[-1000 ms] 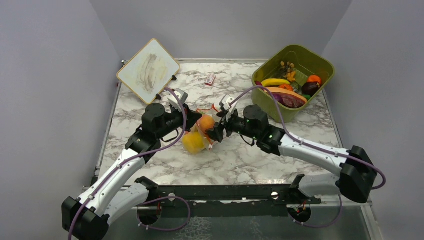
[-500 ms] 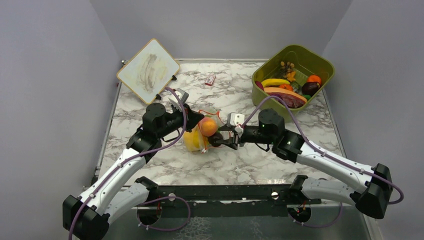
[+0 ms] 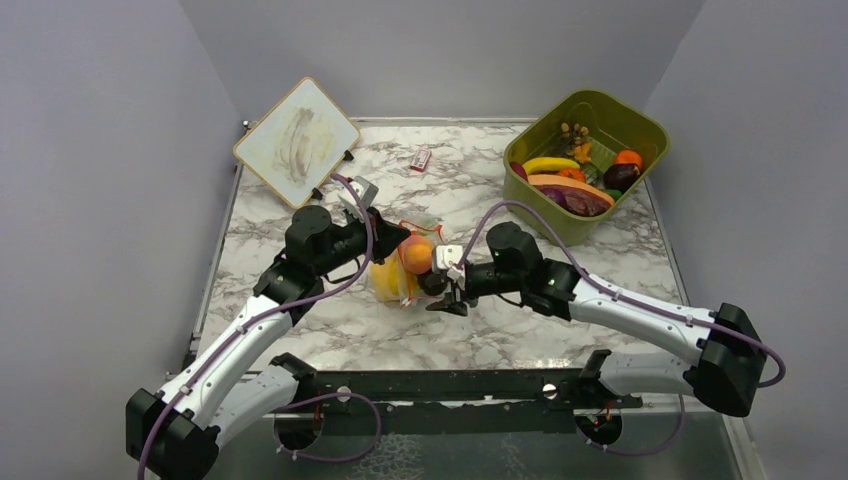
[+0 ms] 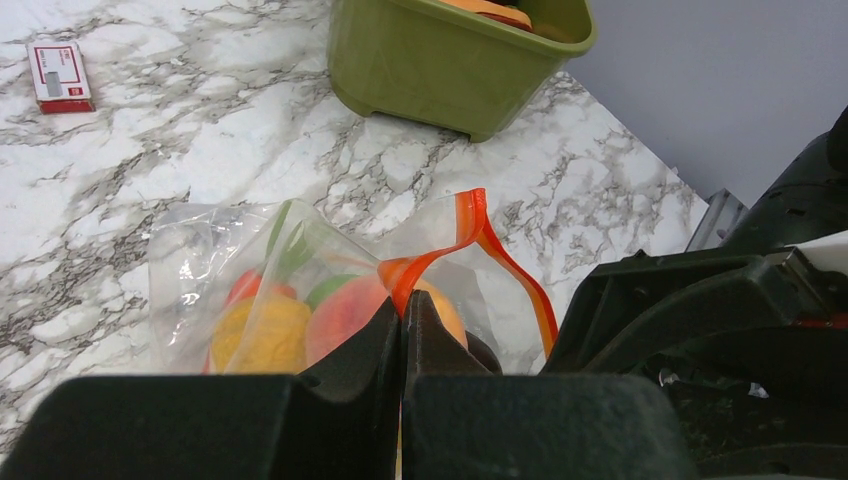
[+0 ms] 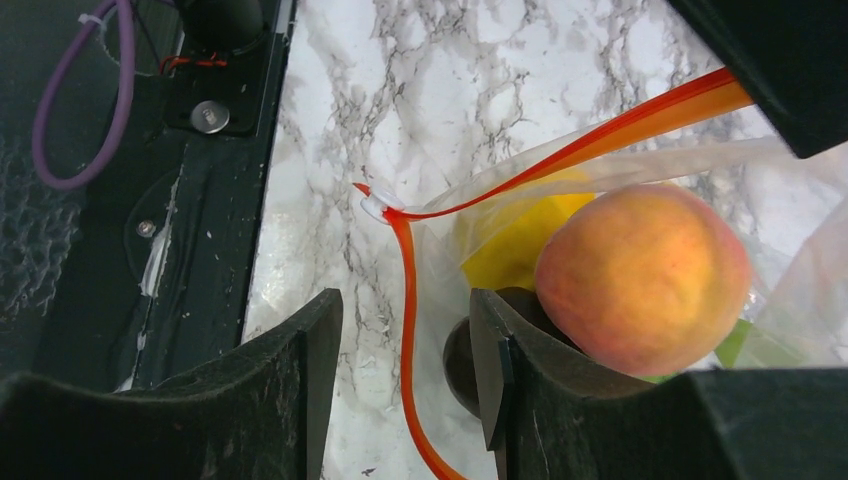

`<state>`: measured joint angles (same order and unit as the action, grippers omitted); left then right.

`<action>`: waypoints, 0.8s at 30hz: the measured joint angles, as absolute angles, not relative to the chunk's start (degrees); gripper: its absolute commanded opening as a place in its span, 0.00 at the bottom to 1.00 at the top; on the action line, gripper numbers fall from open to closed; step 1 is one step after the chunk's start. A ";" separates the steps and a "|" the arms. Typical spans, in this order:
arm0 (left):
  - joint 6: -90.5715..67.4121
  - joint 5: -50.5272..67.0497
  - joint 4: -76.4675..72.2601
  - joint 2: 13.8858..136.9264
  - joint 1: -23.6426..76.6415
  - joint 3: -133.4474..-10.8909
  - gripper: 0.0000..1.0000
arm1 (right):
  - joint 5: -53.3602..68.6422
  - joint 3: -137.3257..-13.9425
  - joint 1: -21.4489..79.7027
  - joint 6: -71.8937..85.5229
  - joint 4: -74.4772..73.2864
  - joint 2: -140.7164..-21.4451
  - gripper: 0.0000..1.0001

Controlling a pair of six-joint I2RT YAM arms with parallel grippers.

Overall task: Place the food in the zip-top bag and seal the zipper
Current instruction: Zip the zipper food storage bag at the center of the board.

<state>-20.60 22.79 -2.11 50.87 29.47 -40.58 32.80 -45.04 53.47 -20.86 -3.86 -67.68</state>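
Next, my right gripper pinches the zipper's near strip (image 5: 409, 315) before my left gripper moves to the slider, because my left gripper holds the zipper far from the white slider.
The clear zip-top bag (image 3: 393, 283) lies mid-table with its mouth held up. Inside are a yellow fruit (image 4: 262, 330), a green piece and a dark piece (image 5: 460, 365). An orange peach (image 3: 417, 254) sits in the mouth, right of centre in the right wrist view (image 5: 645, 275). My left gripper (image 4: 403, 305) is shut on the orange-red zipper (image 4: 470, 225) at the far lip. My right gripper (image 5: 405, 300) is open at the bag's near side. The near zipper strip (image 5: 620, 125) runs down between its fingers without touching them.
An olive-green tub (image 3: 640, 130) at the back right holds several more toy foods. A whiteboard (image 3: 297, 140) leans at the back left. A small red-white packet (image 3: 421, 159) lies at the back centre. The black base rail (image 3: 450, 385) runs along the near edge.
My right gripper has left the peach, dropped toward the table and now straddles the near zipper strip. The peach has settled lower into the bag's mouth. The left arm has held still.
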 measured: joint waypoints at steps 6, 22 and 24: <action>-20.67 23.03 -2.13 51.24 29.47 -40.58 0.00 | 32.34 -45.04 54.83 -20.62 -3.79 -71.18 0.43; -24.69 27.53 -5.58 56.45 29.47 -40.58 0.00 | 28.62 -43.27 55.81 -18.61 3.88 -72.44 0.40; -24.80 27.70 -5.65 56.45 29.47 -40.58 0.00 | 28.64 -43.27 55.79 -18.48 3.66 -72.47 0.41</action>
